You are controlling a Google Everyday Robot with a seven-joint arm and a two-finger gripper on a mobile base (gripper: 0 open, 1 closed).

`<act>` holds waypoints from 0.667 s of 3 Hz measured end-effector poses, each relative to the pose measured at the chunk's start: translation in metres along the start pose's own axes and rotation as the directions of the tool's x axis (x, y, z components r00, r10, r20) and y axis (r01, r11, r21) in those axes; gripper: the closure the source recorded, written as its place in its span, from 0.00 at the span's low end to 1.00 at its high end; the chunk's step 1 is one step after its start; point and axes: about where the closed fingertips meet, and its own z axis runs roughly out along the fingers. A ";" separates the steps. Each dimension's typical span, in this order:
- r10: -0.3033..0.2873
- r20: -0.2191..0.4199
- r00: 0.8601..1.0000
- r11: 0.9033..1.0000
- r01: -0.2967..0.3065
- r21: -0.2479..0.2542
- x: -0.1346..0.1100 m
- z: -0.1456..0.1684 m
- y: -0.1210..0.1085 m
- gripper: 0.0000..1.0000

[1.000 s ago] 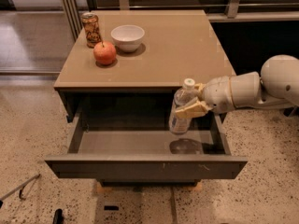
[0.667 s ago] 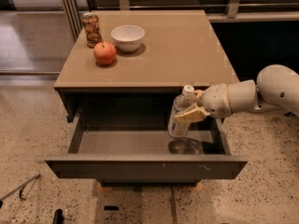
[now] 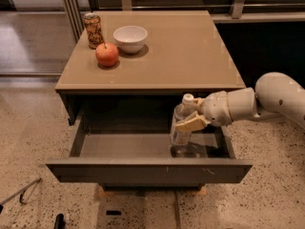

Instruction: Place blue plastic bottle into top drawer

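The robot's gripper will let go of the plastic bottle, now held upright above the open top drawer's bottom, only after lowering it onto the drawer's bottom, close behind the drawer's front panel (image 3: 172,154).
The plastic bottle (image 3: 181,123), clear with a white cap, stands upright inside the open top drawer (image 3: 147,169), at its right side, with its base at or just above the drawer floor. My gripper (image 3: 193,119) reaches in from the right on a white arm and is shut on the bottle's upper body. One tan finger (image 3: 190,123) lies across the front of the bottle. The drawer is pulled well out below the cabinet top.
On the cabinet top (image 3: 190,56), at the back left, stand a brown patterned can (image 3: 93,30), a red apple (image 3: 107,54) and a white bowl (image 3: 130,38). Speckled floor surrounds the cabinet. A dark metal object (image 3: 21,194) lies on the floor at lower left.
The gripper has lowered the bottle a little further into the drawer's right side. Nothing on the cabinet top has moved.
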 end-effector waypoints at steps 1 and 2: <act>0.005 -0.004 1.000 1.000 -0.005 -0.024 0.018 0.019 0.005 1.00; 0.004 0.004 1.000 0.999 -0.004 -0.041 0.035 0.036 0.009 1.00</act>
